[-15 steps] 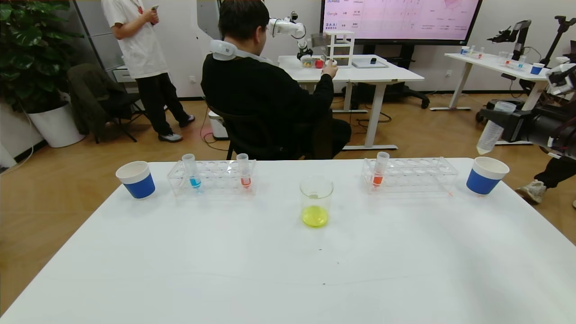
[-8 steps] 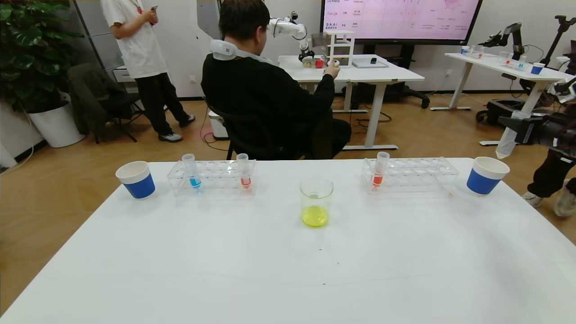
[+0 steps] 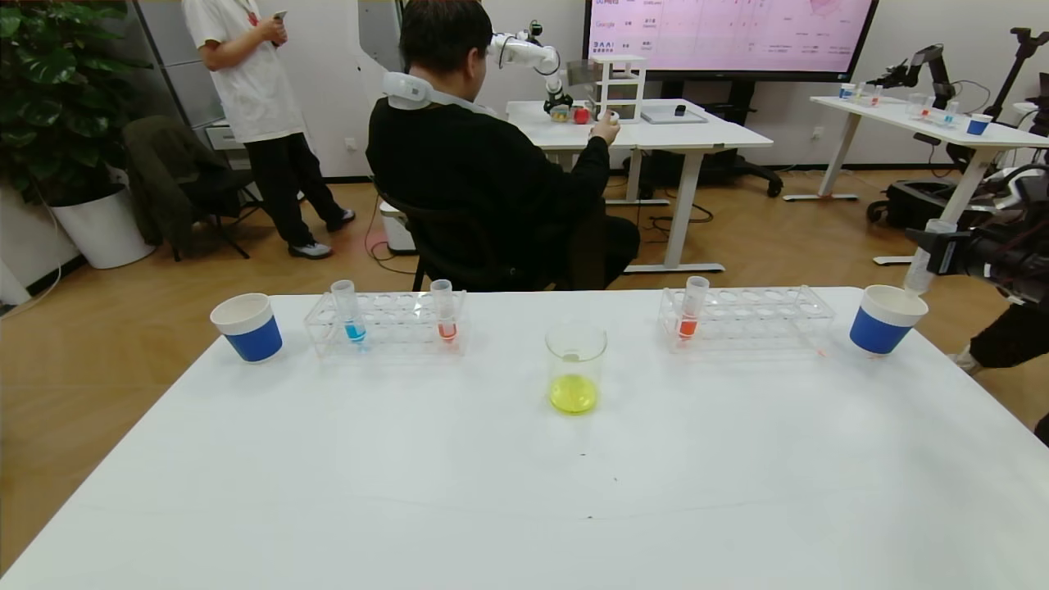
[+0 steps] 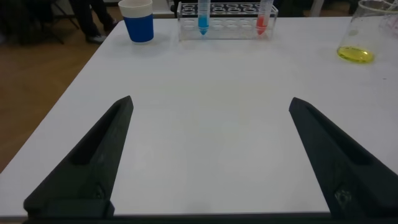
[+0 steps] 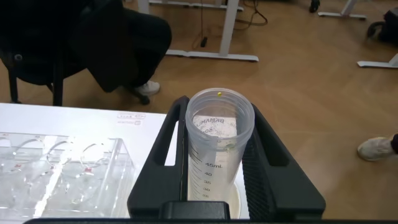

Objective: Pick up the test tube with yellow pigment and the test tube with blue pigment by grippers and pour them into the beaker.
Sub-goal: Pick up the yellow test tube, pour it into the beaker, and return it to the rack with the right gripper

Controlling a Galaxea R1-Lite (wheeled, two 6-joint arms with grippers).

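Note:
The robot's right gripper should release the emptied test tube inside the blue cup (image 3: 885, 309) (image 5: 231, 203) just below its tip.
The beaker (image 3: 575, 360) stands mid-table with yellow liquid at its bottom; it also shows in the left wrist view (image 4: 367, 31). The test tube with blue pigment (image 3: 351, 315) stands upright in the left rack (image 3: 393, 326), also seen in the left wrist view (image 4: 203, 15). My right gripper (image 3: 942, 252) is shut on a clear, emptied test tube (image 3: 920, 270) with only tiny yellow drops (image 5: 217, 149), its tip just above the right blue cup (image 3: 883, 321). My left gripper (image 4: 211, 102) is open and empty over bare table, out of the head view.
Orange-red tubes stand in the left rack (image 3: 445, 313) and in the right rack (image 3: 691, 310). A second blue cup (image 3: 248, 328) stands at the far left. The table's (image 3: 524, 492) far right corner lies beside the right cup. People and other tables are beyond.
My right gripper has carried the emptied tube right and down, from well above the right cup to just over its rim. The tube now hangs more upright. Nothing else on the table moved.

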